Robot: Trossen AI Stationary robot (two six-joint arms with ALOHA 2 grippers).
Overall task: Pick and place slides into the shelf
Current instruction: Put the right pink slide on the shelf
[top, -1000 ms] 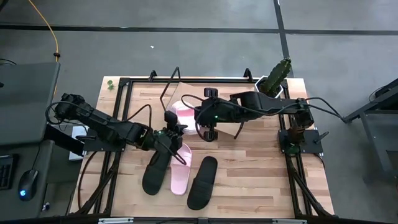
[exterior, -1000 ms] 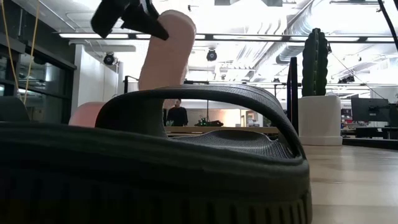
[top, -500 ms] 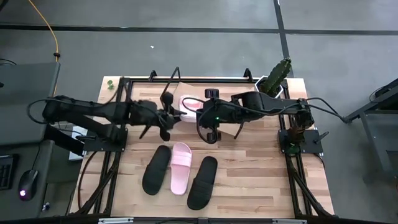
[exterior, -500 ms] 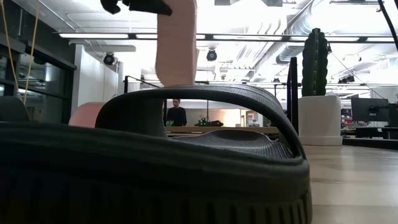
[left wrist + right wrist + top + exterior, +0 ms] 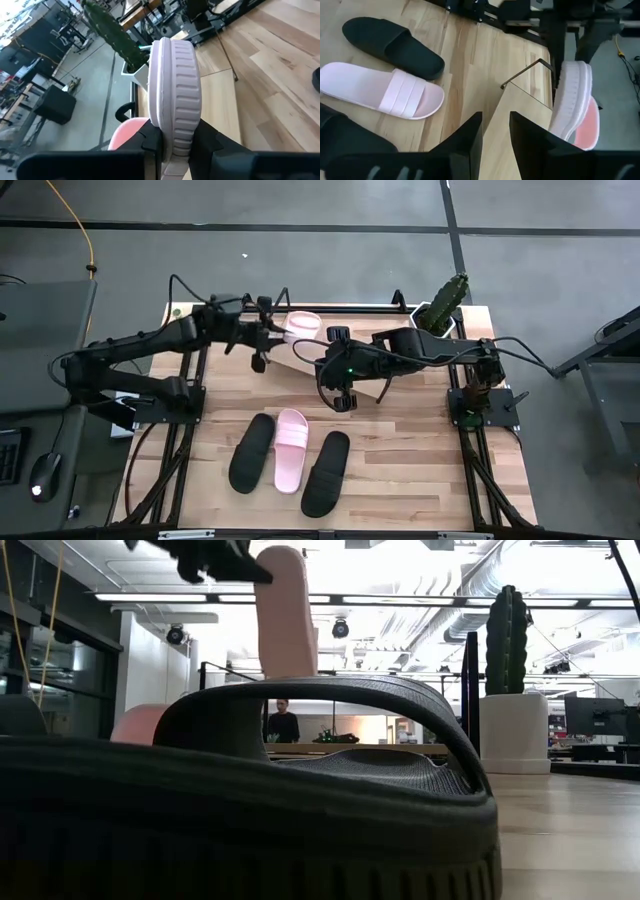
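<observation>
My left gripper needs to let go of the pink slide on the slanted shelf board's end [image 5: 286,326] farthest from the potted cactus.
My left gripper [image 5: 272,332] [image 5: 177,145] is at the table's far side, shut on a pale pink slide [image 5: 300,323] [image 5: 285,610] that hangs above the shelf's far part. The shelf [image 5: 298,360] is a slanted light board [image 5: 530,125] in a black wire frame. My right gripper [image 5: 322,368] [image 5: 496,140] is above the board's right side. The second pink slide [image 5: 290,450] [image 5: 380,90] and two black slides [image 5: 250,452] [image 5: 325,473] lie flat on the table's near half. My left gripper pinches the pink slide between its two fingers across the sole's thickness, near one end [image 5: 175,132]. The slide is lifted clear and hangs roughly upright below the gripper [image 5: 210,555]; the black slide in front hides its lower end. My right gripper has the shelf board below its two nearly closed fingers, coming about level from the table's right. The board stays slanted in its frame. The fingers do not touch the board.
A potted cactus [image 5: 440,305] [image 5: 505,640] stands at the table's far right corner. A black slide [image 5: 300,790] fills the low view right in front of the camera. A person [image 5: 285,725] stands far back in the room. Bare wood lies on the table's right half [image 5: 430,450].
My left gripper has carried the pink slide from the table's middle toward the far edge, past the shelf's left side, and the arm has swung outward. The slide has stayed lifted and hanging. My right gripper has kept still above the board.
</observation>
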